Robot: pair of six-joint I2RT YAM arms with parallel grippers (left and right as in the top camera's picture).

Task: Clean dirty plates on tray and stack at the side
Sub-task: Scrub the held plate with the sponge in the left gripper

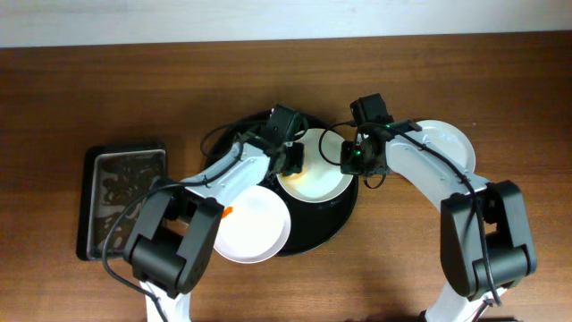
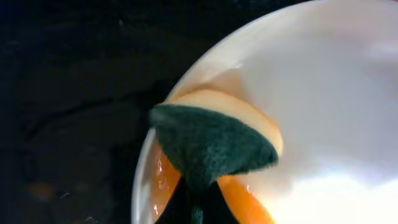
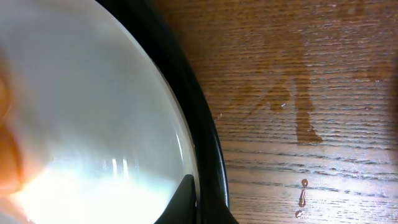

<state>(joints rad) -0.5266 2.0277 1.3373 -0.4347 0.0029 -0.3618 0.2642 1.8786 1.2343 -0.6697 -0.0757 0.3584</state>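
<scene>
Next, my right hand releases the white plate, now still on the black tray, atop the plate (image 1: 439, 155) beneath my right arm on the table.
The large round black tray (image 1: 323, 220) lies mid-table. One plate (image 1: 317, 179) sits on it. My left gripper (image 1: 293, 159) is shut on a green and yellow sponge (image 2: 211, 143), which presses on that plate (image 2: 323, 93) at its rim, over an orange smear (image 2: 244, 198). My right gripper (image 1: 354, 159) is shut on the same plate's right rim (image 3: 93, 93), one finger (image 3: 186, 196) inside the rim next to the tray's edge (image 3: 198, 121). A second plate (image 1: 253, 224) with a small orange smear (image 1: 228, 211) lies at the tray's front left. A third plate (image 1: 444, 143) lies on the table to the right.
A rectangular black tray (image 1: 125, 201) holding dark wet residue stands at the left. The wooden table (image 3: 298, 62) beside the round tray has wet streaks and water drops (image 3: 301, 194). Both arms reach in from the front edge.
</scene>
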